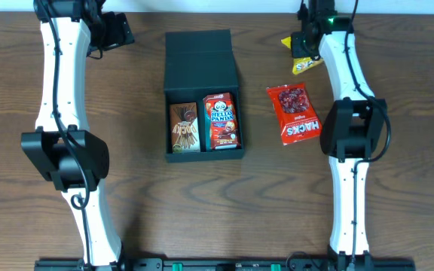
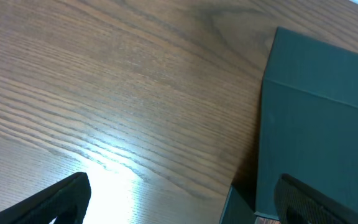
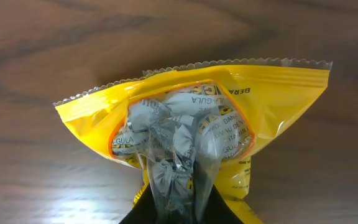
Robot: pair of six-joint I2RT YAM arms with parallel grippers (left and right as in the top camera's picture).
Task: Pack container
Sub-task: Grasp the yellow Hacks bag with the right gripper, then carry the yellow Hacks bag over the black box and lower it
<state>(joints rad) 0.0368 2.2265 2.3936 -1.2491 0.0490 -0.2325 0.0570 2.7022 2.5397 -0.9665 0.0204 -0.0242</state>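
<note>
Next, my right gripper releases the yellow snack bag on top of the brown snack box (image 1: 191,129) inside the dark container. The yellow bag is now held above the table.
The dark square container (image 1: 202,68) stands open at table centre, lid flap folded back; it also shows in the left wrist view (image 2: 322,118). Inside lie a brown snack box (image 1: 184,127) and a red Hello Panda box (image 1: 221,120). My left gripper (image 1: 119,31) is open and empty, left of the lid; its fingertips (image 2: 179,199) frame bare wood. My right gripper (image 1: 305,47) is shut on a yellow snack bag (image 3: 191,124), pinching its crumpled middle above the table at the far right. A red Hacks bag (image 1: 294,113) lies flat right of the container.
Both white arms reach from the front edge up the left and right sides. The far table edge runs just behind the grippers.
</note>
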